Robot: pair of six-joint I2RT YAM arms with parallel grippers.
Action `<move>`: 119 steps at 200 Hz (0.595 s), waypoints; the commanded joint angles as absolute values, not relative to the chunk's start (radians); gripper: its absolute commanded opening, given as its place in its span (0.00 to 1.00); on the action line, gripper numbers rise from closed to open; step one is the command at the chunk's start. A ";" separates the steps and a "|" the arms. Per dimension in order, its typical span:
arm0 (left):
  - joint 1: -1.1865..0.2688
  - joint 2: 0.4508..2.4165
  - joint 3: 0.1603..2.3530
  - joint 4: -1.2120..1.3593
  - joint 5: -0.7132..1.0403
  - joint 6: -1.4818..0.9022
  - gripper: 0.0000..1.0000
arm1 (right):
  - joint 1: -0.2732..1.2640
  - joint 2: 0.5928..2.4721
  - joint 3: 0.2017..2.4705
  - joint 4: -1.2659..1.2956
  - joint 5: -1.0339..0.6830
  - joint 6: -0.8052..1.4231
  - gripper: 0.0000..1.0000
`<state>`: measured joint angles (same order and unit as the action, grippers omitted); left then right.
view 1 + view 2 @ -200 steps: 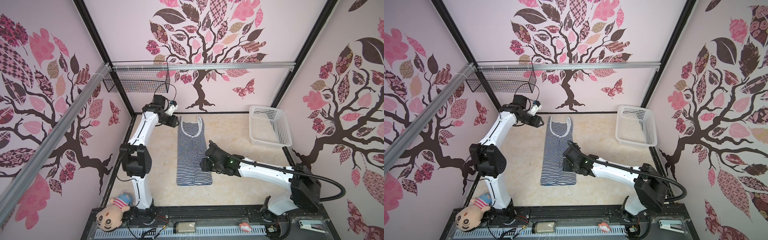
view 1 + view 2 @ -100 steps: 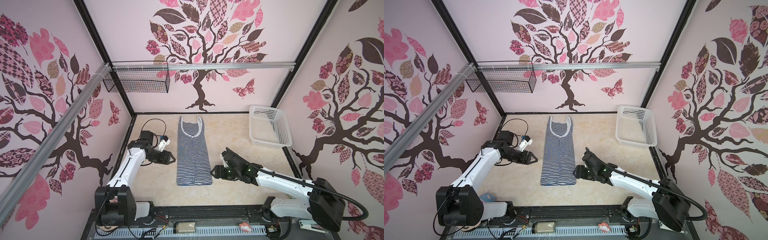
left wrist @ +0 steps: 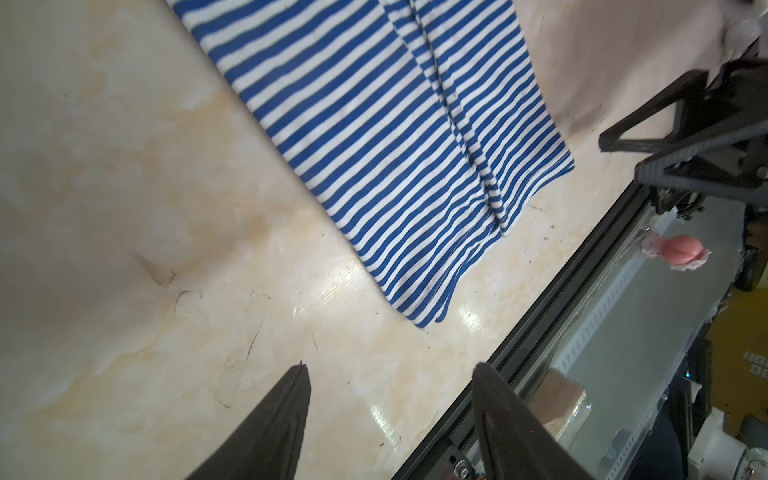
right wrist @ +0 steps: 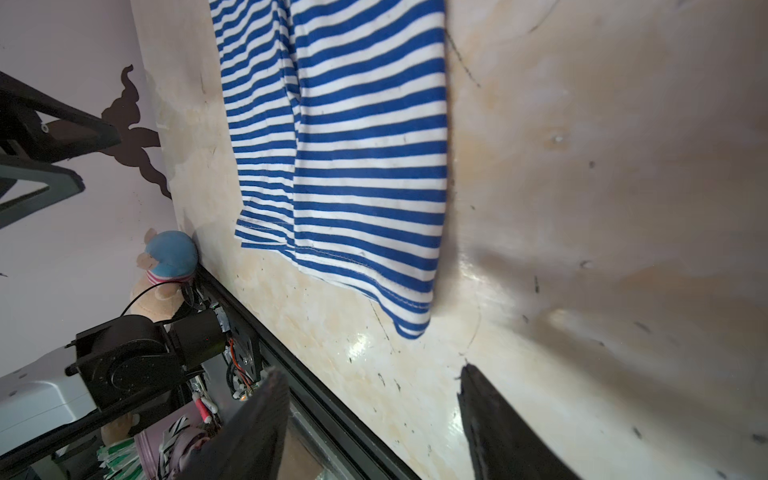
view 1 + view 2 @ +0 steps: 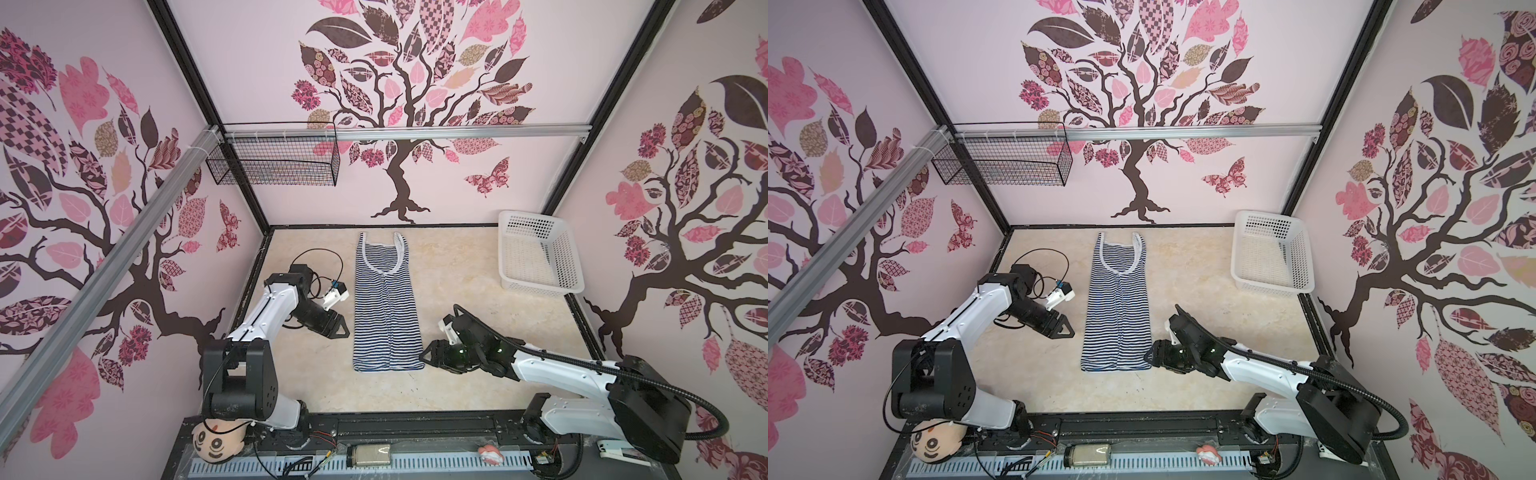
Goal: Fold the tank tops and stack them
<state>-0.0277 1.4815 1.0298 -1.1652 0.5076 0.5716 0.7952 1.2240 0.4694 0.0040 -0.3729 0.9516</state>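
Note:
The hem corner (image 5: 356, 368) (image 3: 424, 321) of the striped tank top, opposite the corner by my right gripper, should be where my left gripper goes next and closes.
A navy-and-white striped tank top (image 5: 386, 307) (image 5: 1118, 307) lies flat on the table, folded lengthwise into a narrow strip, with its neckline at the far end and its hem toward the front. My left gripper (image 5: 338, 329) (image 5: 1065, 330) hovers open just left of its lower half, touching nothing. My right gripper (image 5: 428, 358) (image 5: 1152, 356) stands open beside the hem's right corner, also empty. The left wrist view shows the hem corner of the tank top (image 3: 395, 137) beyond the open left gripper (image 3: 392, 370). The right wrist view shows the hem of the tank top (image 4: 353, 166) beyond the open right gripper (image 4: 372, 372).
A white plastic basket (image 5: 540, 257) stands at the back right of the table. A black wire basket (image 5: 274, 162) hangs on the back wall at the left. A plush doll (image 5: 216, 440) and a small pink toy (image 5: 492, 455) lie on the front rail.
The left gripper swung from the top's far neckline end back to beside its lower half. The right gripper drew off the top's right edge toward the hem corner. The top has not moved.

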 commanded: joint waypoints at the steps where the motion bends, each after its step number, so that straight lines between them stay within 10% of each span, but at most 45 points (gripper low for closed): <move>1: -0.046 1.430 0.942 -1.124 0.420 0.647 0.66 | 0.789 1.208 0.455 0.027 -0.381 0.975 0.68; 119: -0.493 0.827 0.489 -0.699 -0.050 0.634 0.65 | 0.785 1.303 0.338 0.256 -0.443 1.103 0.66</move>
